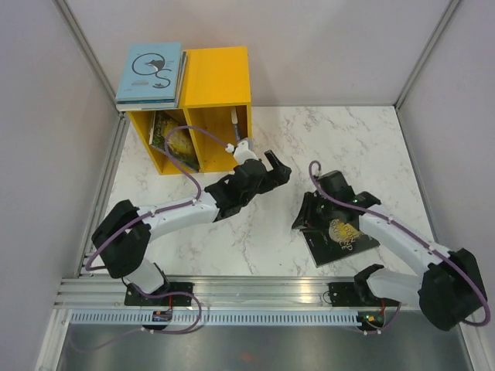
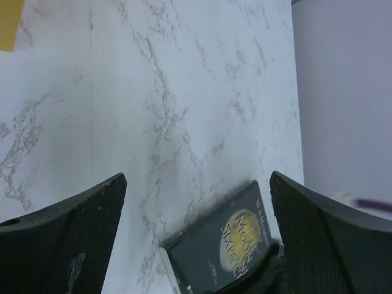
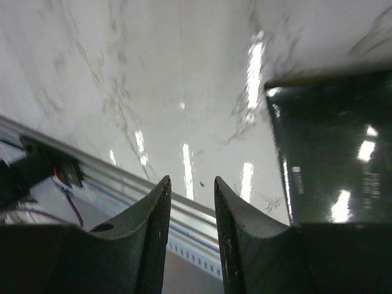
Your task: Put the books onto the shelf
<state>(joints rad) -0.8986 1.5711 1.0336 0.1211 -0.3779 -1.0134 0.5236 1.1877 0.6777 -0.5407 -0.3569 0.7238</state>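
My left gripper is to grip the black-and-gold book next by the book's spine (image 1: 332, 221) (image 2: 208, 215), the long edge that faces away from the metal rail.
A black-and-gold book (image 1: 343, 234) lies on the marble table at the right, also seen as a dark cover with a gold disc (image 2: 223, 245) and a glossy black slab (image 3: 334, 147). My right gripper (image 1: 305, 218) hangs at that book's left edge, jaws narrowly apart with nothing between them (image 3: 192, 179). My left gripper (image 1: 277, 166) is wide open above bare marble left of the book, and it is empty (image 2: 196, 184). The yellow shelf (image 1: 218, 77) stands at the back left. A stack of books (image 1: 151, 72) with a light blue cover on top lies on it, and a yellow-green book (image 1: 175, 141) leans in its left compartment.
A thin pale book (image 1: 233, 122) stands in the shelf's right compartment. Grey walls close in the table on three sides. A metal rail (image 1: 255, 290) runs along the near edge. Purple cables loop off both arms.
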